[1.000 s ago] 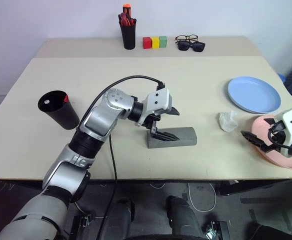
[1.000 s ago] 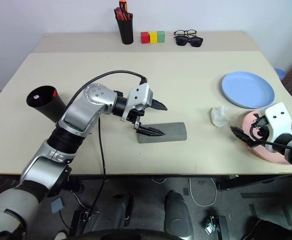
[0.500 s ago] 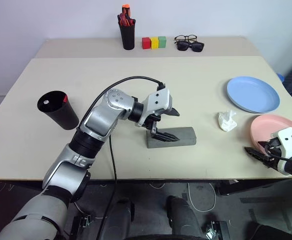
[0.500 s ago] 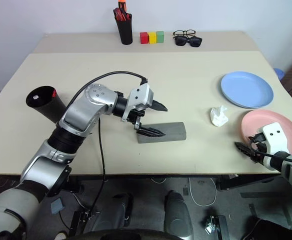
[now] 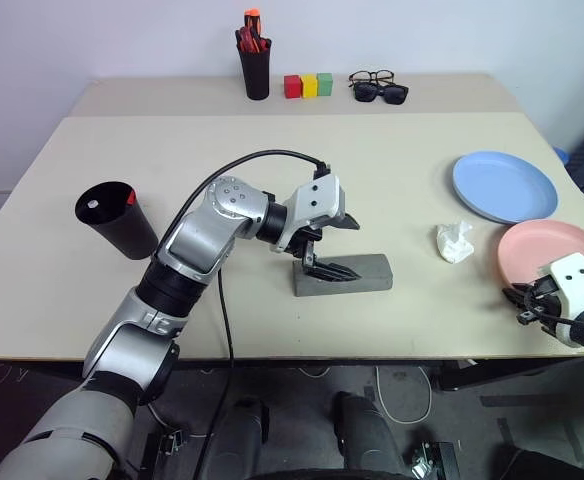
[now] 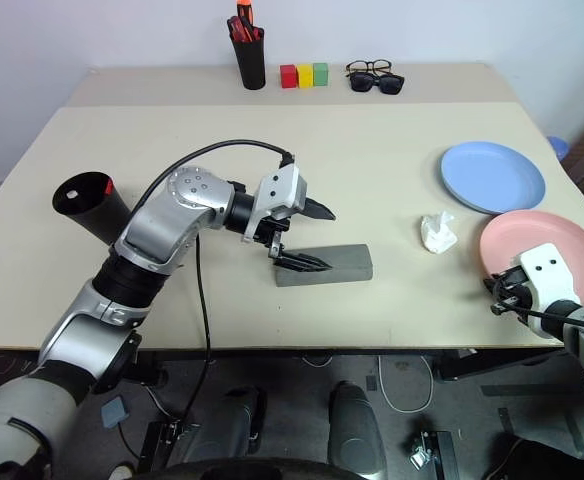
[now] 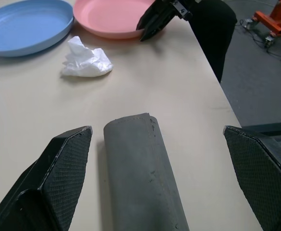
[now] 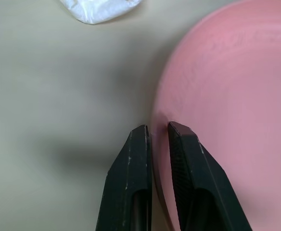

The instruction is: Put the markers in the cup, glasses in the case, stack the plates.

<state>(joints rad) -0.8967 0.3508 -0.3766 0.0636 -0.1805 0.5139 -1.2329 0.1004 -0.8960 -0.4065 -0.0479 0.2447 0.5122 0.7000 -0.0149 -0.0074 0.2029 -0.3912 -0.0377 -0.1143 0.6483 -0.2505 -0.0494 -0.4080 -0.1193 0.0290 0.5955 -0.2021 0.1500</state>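
I should use my right gripper to set the pink plate down so it overlaps the near edge of the light blue plate [image 5: 544, 226].
My left gripper [image 5: 337, 248] hangs open just over the left end of the grey case [image 5: 362, 272], whose lid is down; the case lies between its fingers [image 7: 68, 163]. My right gripper [image 8: 157, 132] is shut on the near left rim of the pink plate [image 5: 552, 255] at the table's right front. Behind it lies the light blue plate [image 5: 504, 187]. The black cup [image 5: 117, 220] stands at the left with a white marker end [image 5: 93, 204] and a red one [image 5: 130, 197] showing inside. The wire-framed glasses [image 5: 372, 76] lie at the far edge.
Black sunglasses [image 5: 383, 93] lie just in front of the glasses. A pen holder [image 5: 255, 68] with red pens and three coloured blocks [image 5: 309, 85] stand at the back. A crumpled white wad [image 5: 455, 241] sits between the case and the plates.
My right gripper came down from over the pink plate to its near rim and its fingers closed there. The left arm kept still.
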